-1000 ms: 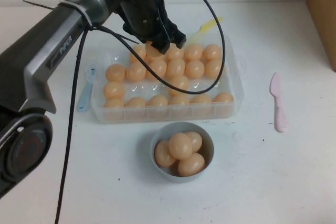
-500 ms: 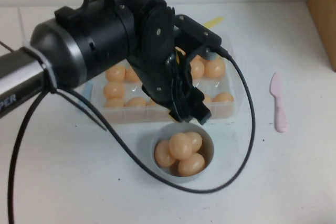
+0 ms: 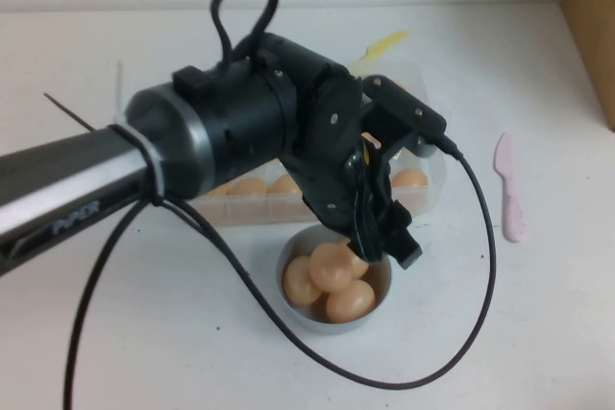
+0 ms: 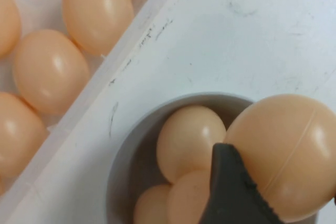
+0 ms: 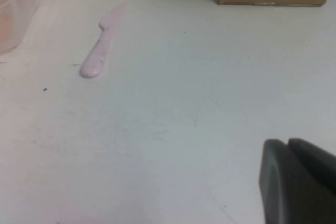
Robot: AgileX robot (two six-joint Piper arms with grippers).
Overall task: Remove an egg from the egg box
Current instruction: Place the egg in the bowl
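The robot's left gripper should release the egg on the eggs (image 3: 368, 264) (image 4: 257, 154) by the bowl's rim that faces the pink knife.
My left gripper (image 3: 384, 237) hangs over the small grey-blue bowl (image 3: 381, 296), in front of the egg box (image 3: 430, 176). In the left wrist view the left gripper (image 4: 283, 182) is shut on a peach-orange egg (image 4: 286, 150), held just above the bowl (image 4: 126, 150). One black finger (image 4: 231, 192) presses the egg's side. Four eggs (image 3: 332, 266) lie in the bowl. The clear egg box (image 4: 131, 51) holds several more eggs, mostly hidden by the arm in the high view. My right gripper (image 5: 287, 145) is shut and empty, low over bare table, out of the high view.
A pink plastic knife (image 3: 509, 189) lies on the table right of the egg box; it also shows in the right wrist view (image 5: 102, 51). A yellow utensil (image 3: 384, 45) sticks out behind the box. A cardboard box (image 3: 596, 26) stands at the far right.
My left arm has swung from over the back of the egg box, forward across it, to above the bowl. The right arm shows no change.
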